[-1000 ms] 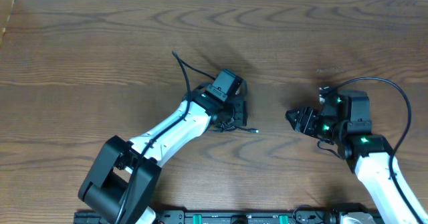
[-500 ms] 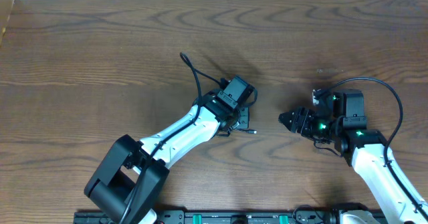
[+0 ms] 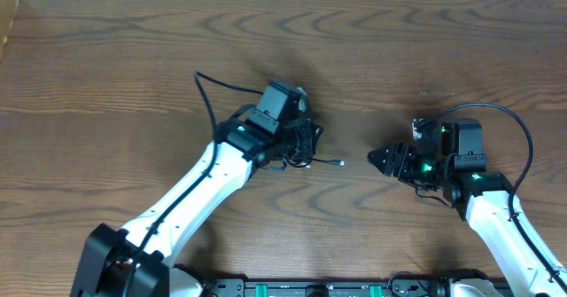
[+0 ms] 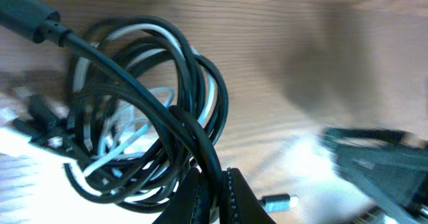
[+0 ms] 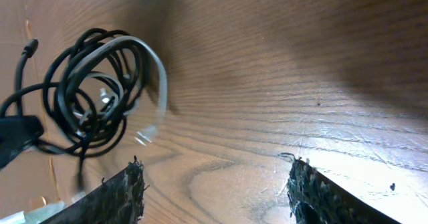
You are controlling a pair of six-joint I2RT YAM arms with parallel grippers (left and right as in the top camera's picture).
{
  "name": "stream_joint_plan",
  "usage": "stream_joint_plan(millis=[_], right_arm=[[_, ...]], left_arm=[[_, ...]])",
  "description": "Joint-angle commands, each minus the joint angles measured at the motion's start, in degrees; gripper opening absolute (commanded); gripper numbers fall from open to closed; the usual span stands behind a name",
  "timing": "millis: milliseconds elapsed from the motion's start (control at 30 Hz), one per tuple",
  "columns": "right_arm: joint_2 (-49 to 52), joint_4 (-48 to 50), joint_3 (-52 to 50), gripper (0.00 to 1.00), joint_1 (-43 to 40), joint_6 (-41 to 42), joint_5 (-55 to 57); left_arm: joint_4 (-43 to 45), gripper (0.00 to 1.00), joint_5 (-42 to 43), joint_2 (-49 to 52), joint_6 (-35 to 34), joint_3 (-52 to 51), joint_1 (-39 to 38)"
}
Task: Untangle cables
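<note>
The robot's left gripper will release the bundle on the bare wood (image 3: pixel 330 176) between the two grippers, just frontward of the metal plug.
A black cable (image 4: pixel 180 70) and a white cable (image 4: pixel 157 33) are coiled together in one knotted bundle (image 3: pixel 304 152) at mid-table. My left gripper (image 3: pixel 307 140) is shut on a black strand of the bundle; the left wrist view shows its fingers (image 4: pixel 212 184) pinching that strand, with a small metal plug (image 4: pixel 277 200) hanging just to the right. In the overhead view the plug (image 3: pixel 341 163) points right. My right gripper (image 3: pixel 379 158) stands open a short way right of the bundle, nothing between its fingers (image 5: pixel 127 194). From the right wrist the bundle (image 5: pixel 93 93) shows at the far left, a white loop (image 5: pixel 152 60) sticking out.
The wooden table (image 3: pixel 399 49) stretches to a pale back edge. The left arm's own thick black wire (image 3: pixel 208 102) arcs up beside it, and the right arm's wire (image 3: pixel 523 128) loops over its wrist. A dark rail (image 3: pixel 310 288) runs along the front edge.
My left gripper has shut on a black strand and swung up and left, carrying the bundle with it. The right gripper edged left, then stayed still and open.
</note>
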Motion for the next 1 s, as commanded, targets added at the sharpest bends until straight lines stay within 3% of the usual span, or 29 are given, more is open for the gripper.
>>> stream_joint_plan(millis=[0,367,800,967], right_arm=[[0.0,0.1,1.2,0.67,-0.2,0.2,-1.6],[0.0,0.1,1.2,0.73,-0.2,0.2,-1.8],[0.0,0.1,1.2,0.77,-0.2,0.2,-1.8],[0.0,0.1,1.2,0.78,-0.2,0.2,-1.8]], left_arm=[[-0.1,0.08,12.2,-0.4,0.5,1.4,2.2],[-0.3,0.08,28.3,-0.4,15.5,1.4,4.3],[-3.4,0.08,28.5,-0.2,30.1,1.2,4.3],[-3.6,0.08,25.7,-0.2,30.4,-0.6,4.3]])
